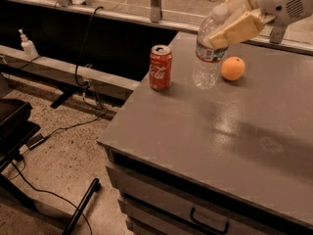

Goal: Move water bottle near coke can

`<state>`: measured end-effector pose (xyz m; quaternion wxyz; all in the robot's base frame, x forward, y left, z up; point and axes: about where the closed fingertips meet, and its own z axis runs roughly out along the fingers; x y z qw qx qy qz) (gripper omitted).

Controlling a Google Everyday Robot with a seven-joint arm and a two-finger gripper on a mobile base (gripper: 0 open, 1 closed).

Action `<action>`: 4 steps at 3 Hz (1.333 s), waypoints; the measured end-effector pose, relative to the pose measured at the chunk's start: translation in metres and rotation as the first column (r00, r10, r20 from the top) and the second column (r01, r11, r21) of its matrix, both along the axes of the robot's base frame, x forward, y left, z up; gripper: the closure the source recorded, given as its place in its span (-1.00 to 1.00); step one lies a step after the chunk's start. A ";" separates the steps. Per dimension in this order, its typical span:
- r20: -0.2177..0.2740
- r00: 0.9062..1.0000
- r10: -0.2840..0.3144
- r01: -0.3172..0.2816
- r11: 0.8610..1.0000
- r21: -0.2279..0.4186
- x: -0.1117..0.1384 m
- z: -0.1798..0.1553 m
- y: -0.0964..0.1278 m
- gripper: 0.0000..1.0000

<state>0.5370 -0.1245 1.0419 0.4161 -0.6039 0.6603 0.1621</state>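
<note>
Next, my gripper lets go of the water bottle close beside the red coke can (184,97), on the side that faces the orange fruit.
The water bottle (206,62) is clear ribbed plastic with a white cap and a dark label band. It stands slightly tilted at the back of the grey table (220,131), its base at or just above the top. My gripper (216,26) comes in from the upper right, its cream fingers (237,27) shut around the bottle's upper part. The red coke can (160,67) stands upright near the table's left edge, a short gap to the left of the bottle.
A round orange fruit (233,68) lies just right of the bottle. A metal rail (155,4) runs behind the table. The table front has a drawer handle (209,223). Cables (58,131) and a black stand (12,126) are on the floor at left.
</note>
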 end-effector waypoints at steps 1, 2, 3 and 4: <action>-0.056 0.998 -0.033 0.035 0.999 0.030 0.015 -0.028 -0.007 1.00; -0.112 0.993 -0.025 0.033 0.997 0.066 0.029 -0.057 0.003 1.00; -0.123 0.992 0.011 -0.001 0.997 0.077 0.039 -0.068 0.023 1.00; -0.114 0.993 0.018 -0.009 0.997 0.073 0.043 -0.066 0.028 1.00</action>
